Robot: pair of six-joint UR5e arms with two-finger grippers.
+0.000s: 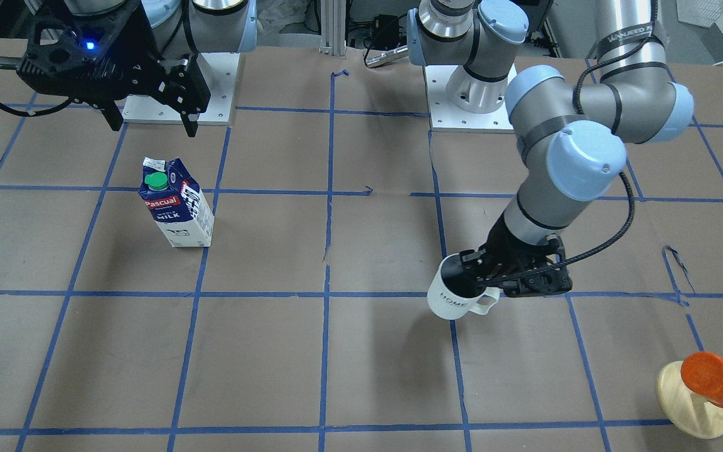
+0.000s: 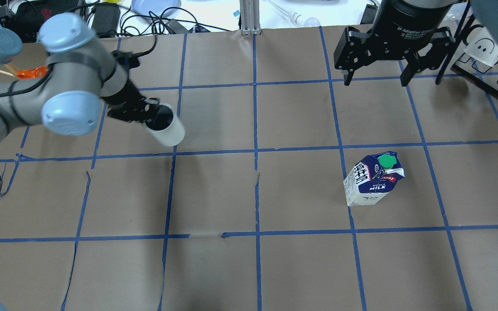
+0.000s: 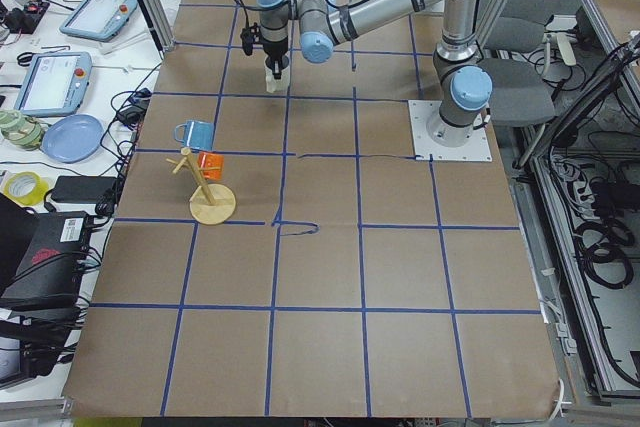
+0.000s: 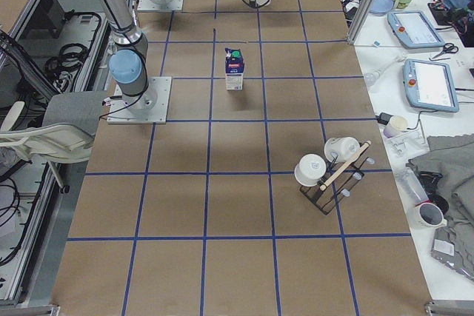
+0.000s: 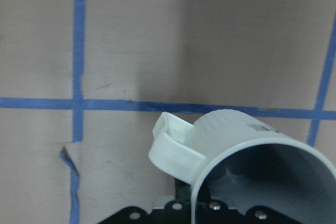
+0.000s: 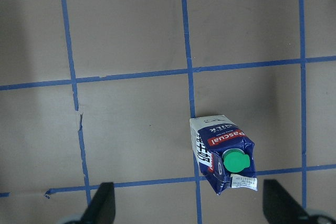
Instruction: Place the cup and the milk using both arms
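Observation:
My right gripper is to go next to the milk carton's top [image 1: 170,181] [image 6: 230,162] beside the green cap and close there.
My left gripper [image 1: 473,275] is shut on the rim of the white "HOME" mug [image 1: 453,302] and holds it tilted above the table; it also shows in the overhead view [image 2: 148,115] with the mug [image 2: 167,129]. The left wrist view shows the mug [image 5: 247,156] with its handle to the left. The blue and white milk carton [image 1: 176,207] with a green cap stands upright on the table, also seen from overhead [image 2: 372,179] and in the right wrist view [image 6: 226,153]. My right gripper [image 1: 152,127] hangs open and empty above and behind the carton [image 2: 375,82].
An orange cup on a pale wooden stand [image 1: 710,383] sits at the table's end beyond the left arm, with a blue mug [image 3: 195,134] on the same stand. A black rack with white cups [image 4: 326,172] stands at the other end. Arm bases [image 1: 471,94] sit at the robot's edge.

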